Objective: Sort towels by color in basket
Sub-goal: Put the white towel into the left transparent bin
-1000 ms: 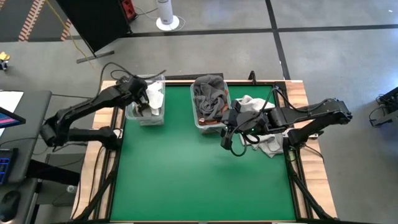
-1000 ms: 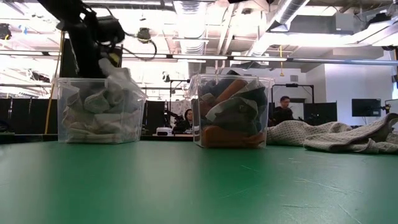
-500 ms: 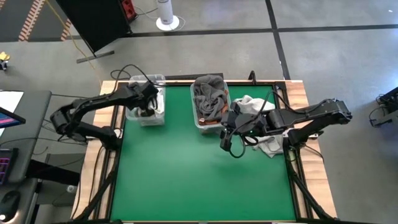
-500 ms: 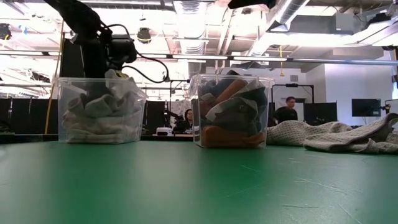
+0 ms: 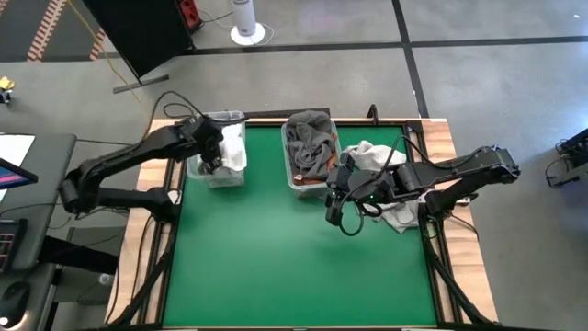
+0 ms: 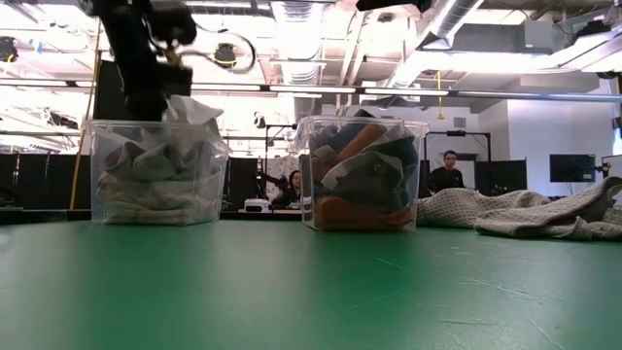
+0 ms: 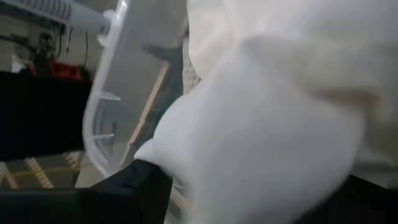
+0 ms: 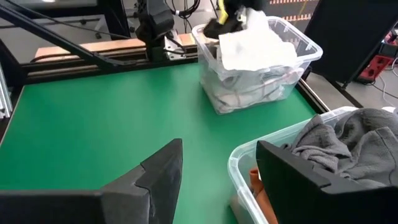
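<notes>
I will use my left gripper to take the cloth [image 8: 256, 51] and push it down inside the bin, because the white towel's corner sticks up above the rim of the light towels' bin.
At the table's far left stands a clear bin [image 5: 208, 175] of white and light towels. A white towel [image 5: 233, 147] lies on top of them, one corner [image 6: 192, 109] sticking up above the rim. My left gripper [image 5: 211, 147] is open just above it, and the towel [image 7: 267, 124] fills its wrist view. A second clear bin [image 5: 296, 179] holds dark grey towels [image 5: 310, 147] and a rust-orange one [image 6: 355, 209]. My right gripper [image 5: 334, 204] hovers open by that bin's near right corner, holding nothing. My left gripper stands over the white towel's top, one dark finger [image 7: 138, 186] on either side of the cloth, coming from above at a slant. I cannot tell whether the fingers touch the towel, which rests on the bin's pile.
Loose towels [image 5: 390, 213] lie in a heap on the table's right side, behind my right gripper, with a white one [image 5: 367, 152] at the far end. The green mat [image 5: 294, 267] lies bare toward the near edge. People sit in the room beyond the table.
My left gripper carried the white towel over the left bin, dipped toward the bin, then rose again and drew back toward the table's left edge. The towel has stayed behind on the bin's pile, one corner standing up.
</notes>
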You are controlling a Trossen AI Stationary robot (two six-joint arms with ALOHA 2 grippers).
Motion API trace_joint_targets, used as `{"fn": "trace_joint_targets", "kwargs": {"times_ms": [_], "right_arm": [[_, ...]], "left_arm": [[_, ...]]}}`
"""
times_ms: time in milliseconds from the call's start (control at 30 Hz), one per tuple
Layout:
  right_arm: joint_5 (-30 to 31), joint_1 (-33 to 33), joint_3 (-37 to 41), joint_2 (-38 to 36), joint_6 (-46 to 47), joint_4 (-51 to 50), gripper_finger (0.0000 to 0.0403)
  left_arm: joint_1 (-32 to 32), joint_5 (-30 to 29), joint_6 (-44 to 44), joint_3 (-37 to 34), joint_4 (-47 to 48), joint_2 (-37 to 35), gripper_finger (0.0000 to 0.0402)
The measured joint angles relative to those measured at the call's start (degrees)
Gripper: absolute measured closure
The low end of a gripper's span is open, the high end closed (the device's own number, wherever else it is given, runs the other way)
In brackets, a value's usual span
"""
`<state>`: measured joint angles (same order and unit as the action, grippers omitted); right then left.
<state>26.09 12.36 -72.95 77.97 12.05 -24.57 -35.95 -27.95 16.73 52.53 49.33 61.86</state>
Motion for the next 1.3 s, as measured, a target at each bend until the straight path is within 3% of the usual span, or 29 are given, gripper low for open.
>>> {"fn": "trace_joint_targets", "kwargs": {"times_ms": [433,700,933,1067,1300], "right_arm": [[0.0,-0.13,0.0,0.0,-0.34,1.14,0.0171],[0.0,-0.13,0.0,0.0,-0.52,1.13,0.0171],[0.0,-0.15,0.0,0.0,-1.65,1.17,0.0171],[-0.02,-0.58,0.0,0.0,-2.06,1.23,0.0171],[-0.02,-0.87,-0.02,0.0,-2.92,2.81,0.0171]], "left_arm": [[3.06,2.52,-1.43,10.15,5.43,-12.08,0.015],[1.83,4.44,-2.55,9.99,14.72,-6.36,0.015],[2.2,11.56,-0.82,12.54,12.1,-6.59,0.015],[2.2,18.86,-0.58,14.01,8.43,-7.38,0.015],[2.17,20.03,-4.23,11.55,4.99,-1.7,0.0163]]}}
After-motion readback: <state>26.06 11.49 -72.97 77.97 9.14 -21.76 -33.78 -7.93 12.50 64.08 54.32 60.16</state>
